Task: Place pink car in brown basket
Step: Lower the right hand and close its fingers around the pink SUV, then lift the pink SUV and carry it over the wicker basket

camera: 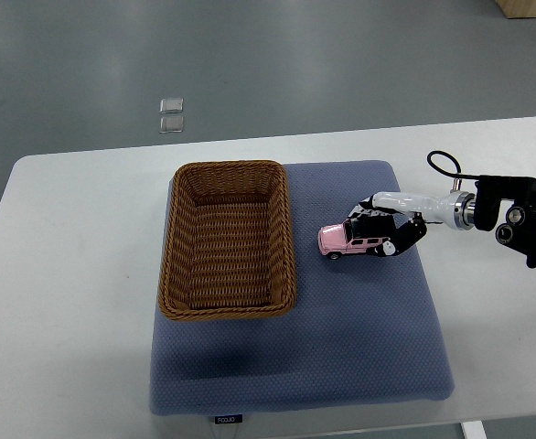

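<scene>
The pink car, now over the blue mat beside the basket, will be put down by my right gripper in the middle of the brown basket's bottom [222,244].
A pink toy car [348,240] is just right of the brown wicker basket [180,240], over the blue mat. My right hand [387,229] comes in from the right edge and its fingers are curled around the car's rear and roof. I cannot tell whether the car rests on the mat or is lifted slightly. The basket holds nothing. The left arm is out of view.
The blue-grey mat [359,338] lies on a white table [67,302]. Two small clear squares [171,114] lie on the floor beyond the table's far edge. A wooden box corner [533,7] shows at the top right.
</scene>
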